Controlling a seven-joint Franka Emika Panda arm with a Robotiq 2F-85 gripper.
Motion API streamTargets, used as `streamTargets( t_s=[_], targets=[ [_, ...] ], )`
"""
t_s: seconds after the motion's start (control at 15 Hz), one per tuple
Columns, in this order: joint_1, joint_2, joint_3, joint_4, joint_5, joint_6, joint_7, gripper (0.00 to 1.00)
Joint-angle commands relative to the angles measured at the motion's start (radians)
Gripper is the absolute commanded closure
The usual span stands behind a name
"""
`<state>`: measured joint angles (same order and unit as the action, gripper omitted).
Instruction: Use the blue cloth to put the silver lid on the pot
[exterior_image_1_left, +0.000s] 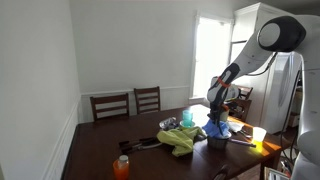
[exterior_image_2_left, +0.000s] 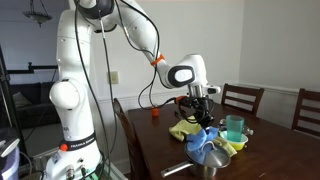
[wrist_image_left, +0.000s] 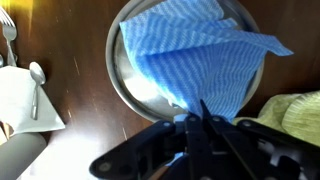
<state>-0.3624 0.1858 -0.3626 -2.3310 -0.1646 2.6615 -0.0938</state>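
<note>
Next, my gripper sets the blue cloth down and lets go of it on the bare dark table (exterior_image_1_left: 214, 156), to the left of the pot.
In the wrist view the blue cloth (wrist_image_left: 200, 55) hangs from my gripper (wrist_image_left: 196, 118), which is shut on its edge. The cloth drapes over the silver lid (wrist_image_left: 135, 85), a round metal disc lying below it on the pot. In both exterior views the blue cloth (exterior_image_1_left: 217, 127) (exterior_image_2_left: 205, 143) hangs under the gripper (exterior_image_1_left: 214, 112) (exterior_image_2_left: 199, 112) above the table. The pot (exterior_image_2_left: 204, 169) stands at the table's near corner in an exterior view, with its handle pointing outward.
A yellow-green cloth (exterior_image_1_left: 181, 139) (exterior_image_2_left: 184, 130) lies on the table (exterior_image_1_left: 100, 150). A green cup (exterior_image_2_left: 234, 127), an orange bottle (exterior_image_1_left: 121, 166), spoons (wrist_image_left: 35, 80) on a white napkin (wrist_image_left: 25, 105), and chairs (exterior_image_1_left: 147, 98) surround the work area.
</note>
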Motion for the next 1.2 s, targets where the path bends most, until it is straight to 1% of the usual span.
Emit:
streamTargets(
  t_s=[0.0,0.27,0.4,0.47,0.73,1.07,1.13],
  targets=[
    [-0.007,-0.068,0.018,-0.04,0.046,-0.01,-0.053,0.99],
    [0.002,-0.141,0.043,-0.083,0.089,-0.017,-0.101,0.99],
    [0.01,-0.193,0.063,-0.116,0.133,-0.032,-0.15,0.99],
    [0.017,-0.215,0.073,-0.126,0.162,-0.059,-0.18,0.99],
    [0.069,-0.269,0.095,-0.163,0.212,-0.125,-0.225,0.99],
    [0.138,-0.265,0.12,-0.198,0.278,-0.123,-0.248,0.99],
    [0.147,-0.258,0.125,-0.203,0.284,-0.119,-0.25,0.87]
  ],
)
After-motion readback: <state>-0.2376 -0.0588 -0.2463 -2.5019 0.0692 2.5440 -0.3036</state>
